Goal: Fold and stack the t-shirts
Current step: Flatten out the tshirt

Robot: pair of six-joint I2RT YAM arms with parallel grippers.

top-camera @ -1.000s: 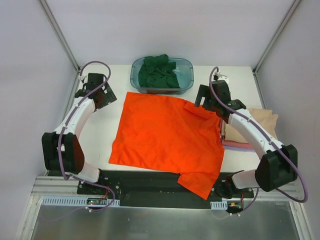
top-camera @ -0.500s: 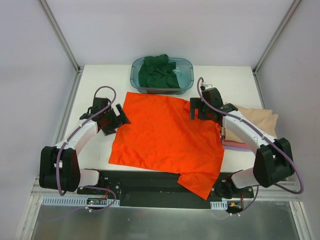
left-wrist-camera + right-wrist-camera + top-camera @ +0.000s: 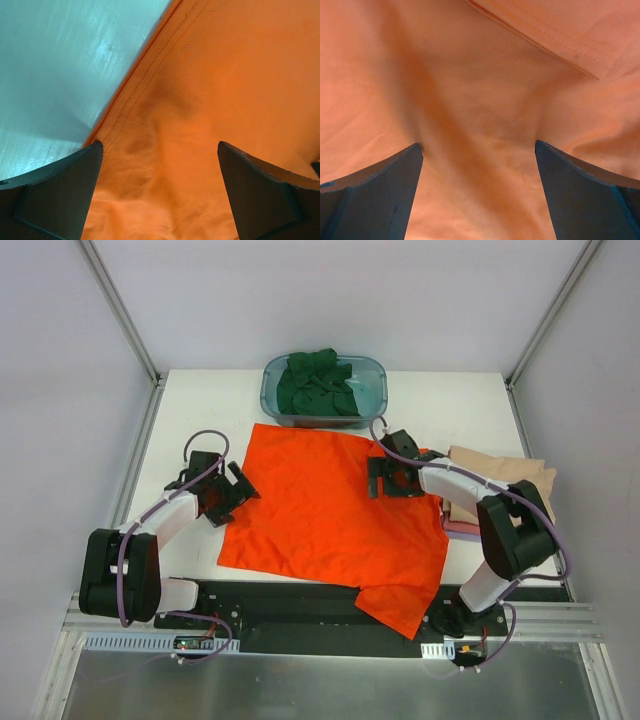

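Note:
My left gripper needs to close next on the far hem corner (image 3: pixel 257 427) of the orange-red t-shirt, near the teal tub.
A bright orange-red t-shirt (image 3: pixel 330 515) lies spread flat in the middle of the white table (image 3: pixel 200 410), one sleeve hanging over the near edge. My left gripper (image 3: pixel 238 490) is open at the shirt's left hem; its wrist view shows the stitched hem (image 3: pixel 135 90) between the wide-apart fingers. My right gripper (image 3: pixel 385 478) is open low over the shirt's upper right part, near a folded-over sleeve (image 3: pixel 560 30). Both grippers hold nothing. A dark green t-shirt (image 3: pixel 318 385) lies crumpled in the tub. Folded beige (image 3: pixel 505 480) and pink (image 3: pixel 462 528) t-shirts lie stacked at the right.
The translucent teal tub (image 3: pixel 372 390) stands at the table's back middle, just beyond the orange shirt's far edge. Metal frame posts (image 3: pixel 120 310) rise at the back corners. The black base rail (image 3: pixel 300 605) runs along the near edge.
Both arms have swung inward and down from the table's back corners. The left gripper reached the shirt's left edge; the right one moved onto its upper right part. Both stayed open.

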